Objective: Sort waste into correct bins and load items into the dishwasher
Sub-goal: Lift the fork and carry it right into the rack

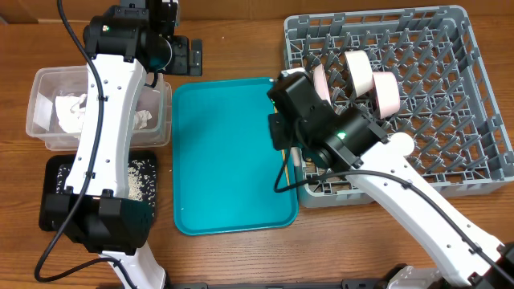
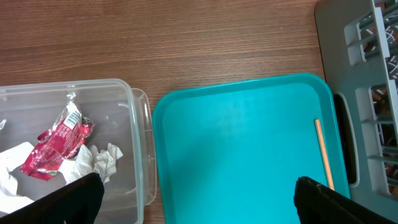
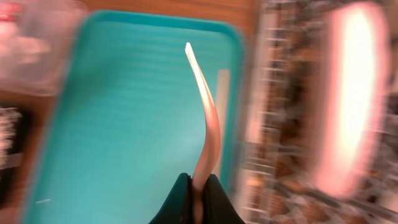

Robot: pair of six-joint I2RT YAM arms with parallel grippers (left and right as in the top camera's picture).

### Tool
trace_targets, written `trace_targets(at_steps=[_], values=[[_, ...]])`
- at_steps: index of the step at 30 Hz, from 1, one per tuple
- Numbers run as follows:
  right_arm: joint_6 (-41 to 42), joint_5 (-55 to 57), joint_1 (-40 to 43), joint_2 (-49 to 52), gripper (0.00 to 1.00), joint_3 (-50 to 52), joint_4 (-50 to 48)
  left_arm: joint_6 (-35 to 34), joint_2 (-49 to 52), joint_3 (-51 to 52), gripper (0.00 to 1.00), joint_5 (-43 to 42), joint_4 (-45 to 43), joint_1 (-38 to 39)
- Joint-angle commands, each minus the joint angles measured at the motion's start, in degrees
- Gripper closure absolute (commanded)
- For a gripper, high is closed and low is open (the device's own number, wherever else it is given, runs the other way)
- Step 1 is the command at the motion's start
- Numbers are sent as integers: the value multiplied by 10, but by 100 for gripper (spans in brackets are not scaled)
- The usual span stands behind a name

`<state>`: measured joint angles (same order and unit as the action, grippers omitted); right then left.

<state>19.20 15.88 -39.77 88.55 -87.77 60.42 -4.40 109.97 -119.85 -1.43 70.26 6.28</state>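
Observation:
Next, my right gripper releases the thin pale curved handle in the grey rack (image 1: 347,159) by the pink plate's near end.
My right gripper (image 3: 198,186) is shut on the lower end of a pink fork (image 3: 205,112), which points away over the teal tray's right side; the right wrist view is blurred. The left wrist view shows a tan chopstick (image 2: 324,152) on that same side of the tray. The grey dishwasher rack (image 1: 450,96) holds a pink plate (image 1: 321,80) and two white bowls (image 1: 359,71). My left gripper (image 2: 199,196) hangs open over the tray's far left corner, beside the clear bin (image 2: 134,124) with a red wrapper (image 2: 59,140) and napkins (image 2: 102,158).
The teal tray (image 1: 229,160) lies between the bins and the rack. A flat black bin (image 1: 56,172) with scattered rice (image 1: 136,177) sits in front of the clear bin (image 1: 48,80). My right arm crosses the rack's front left corner.

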Motion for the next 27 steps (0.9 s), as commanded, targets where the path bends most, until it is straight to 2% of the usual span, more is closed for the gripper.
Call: trace_targets(at_steps=[1, 6, 13, 18, 24, 27], values=[[-17, 118, 7, -11, 96, -8, 16, -10, 4, 2, 0, 4, 0, 2], [-16, 128, 44, -10, 96, -7, 34, -10, 4, 2, 0, 4, 0, 2], [-19, 112, 141, -9, 96, -7, 34, -10, 4, 2, 0, 4, 0, 2], [-84, 77, 194, -4, 96, 6, 33, -10, 4, 2, 0, 4, 0, 2], [-102, 10, 250, 9, 96, 34, 20, -10, 4, 2, 0, 4, 0, 2], [-150, -48, 267, 18, 96, 54, -2, -10, 4, 2, 0, 4, 0, 2]])
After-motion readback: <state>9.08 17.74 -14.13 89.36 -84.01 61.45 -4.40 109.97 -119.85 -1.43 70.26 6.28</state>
